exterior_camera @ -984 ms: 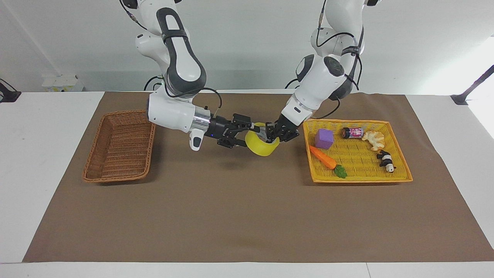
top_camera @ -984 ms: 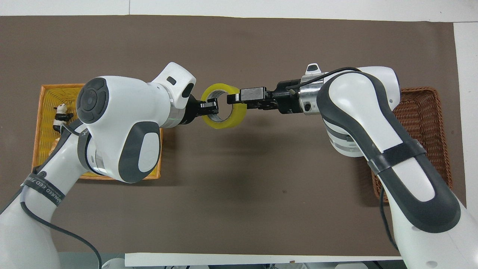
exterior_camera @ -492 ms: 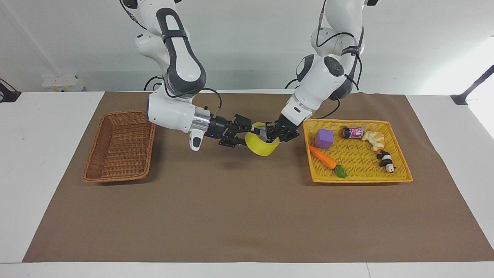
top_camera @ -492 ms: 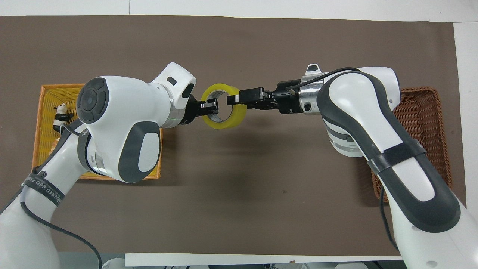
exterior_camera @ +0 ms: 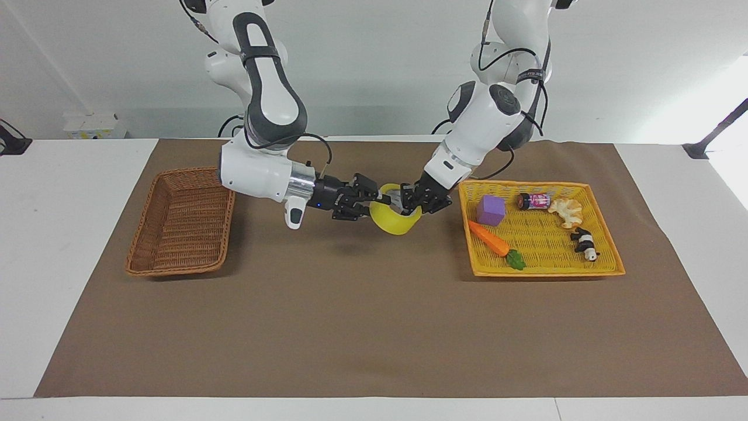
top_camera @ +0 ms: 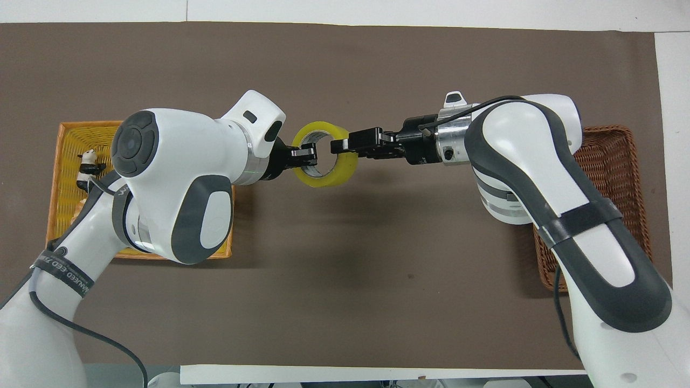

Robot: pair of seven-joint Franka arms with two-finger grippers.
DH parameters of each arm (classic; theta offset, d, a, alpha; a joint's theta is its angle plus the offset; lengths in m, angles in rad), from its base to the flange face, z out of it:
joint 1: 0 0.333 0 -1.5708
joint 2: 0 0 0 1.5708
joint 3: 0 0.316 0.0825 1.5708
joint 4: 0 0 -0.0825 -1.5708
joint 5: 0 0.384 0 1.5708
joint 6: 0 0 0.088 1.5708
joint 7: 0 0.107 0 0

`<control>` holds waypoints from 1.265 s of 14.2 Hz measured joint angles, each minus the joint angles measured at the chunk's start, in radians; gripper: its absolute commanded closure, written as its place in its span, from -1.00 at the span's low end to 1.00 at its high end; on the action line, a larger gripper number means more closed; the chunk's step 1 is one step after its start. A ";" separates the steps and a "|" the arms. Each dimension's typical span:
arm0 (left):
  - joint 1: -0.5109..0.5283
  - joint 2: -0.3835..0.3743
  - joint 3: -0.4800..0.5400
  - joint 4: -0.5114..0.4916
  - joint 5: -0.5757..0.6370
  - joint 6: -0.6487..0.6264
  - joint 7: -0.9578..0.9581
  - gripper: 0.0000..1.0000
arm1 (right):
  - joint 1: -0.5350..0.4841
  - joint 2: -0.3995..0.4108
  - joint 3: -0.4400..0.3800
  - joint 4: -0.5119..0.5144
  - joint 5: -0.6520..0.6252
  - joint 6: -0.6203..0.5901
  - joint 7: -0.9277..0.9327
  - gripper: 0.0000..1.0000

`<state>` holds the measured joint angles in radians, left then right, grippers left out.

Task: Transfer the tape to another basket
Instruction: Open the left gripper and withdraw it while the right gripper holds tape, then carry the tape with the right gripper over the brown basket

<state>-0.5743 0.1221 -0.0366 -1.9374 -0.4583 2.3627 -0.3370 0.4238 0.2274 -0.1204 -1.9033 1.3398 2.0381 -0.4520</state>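
Observation:
I should bring the yellow tape roll with my right gripper to near the middle of the brown wicker basket (top_camera: 586, 222) and let go of it there.
The yellow tape roll (exterior_camera: 396, 222) hangs in the air over the brown mat, midway between the two baskets, and shows as a ring in the overhead view (top_camera: 335, 175). My left gripper (exterior_camera: 408, 204) is shut on the rim on the side toward the yellow basket; it also shows in the overhead view (top_camera: 305, 157). My right gripper (exterior_camera: 377, 202) reaches in level from the brown basket's side and is shut on the facing rim, as the overhead view (top_camera: 340, 144) shows too. The brown wicker basket (exterior_camera: 181, 219) stands empty at the right arm's end (top_camera: 612, 156).
The bright yellow tray basket (exterior_camera: 546, 241) stands at the left arm's end and holds a purple cube (exterior_camera: 490, 210), a carrot (exterior_camera: 489, 240), a small can (exterior_camera: 534, 200), an orange-and-white cat figure (exterior_camera: 567, 211) and a panda figure (exterior_camera: 584, 243). A brown mat (exterior_camera: 374, 327) covers the table.
The right gripper's fingers have closed in on the tape's rim. The tape and both grippers have shifted slightly toward the brown basket's end.

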 measured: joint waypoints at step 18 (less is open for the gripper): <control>0.537 -0.098 0.036 0.283 0.354 -0.749 0.367 -0.99 | -0.823 -0.043 -0.020 0.013 -0.526 -0.678 -0.242 1.00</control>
<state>-0.0372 0.0243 -0.0010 -1.6545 -0.1041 1.6142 0.0296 -0.3994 0.1840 -0.1408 -1.8901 0.8135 1.3597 -0.6939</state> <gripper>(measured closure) 0.000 0.458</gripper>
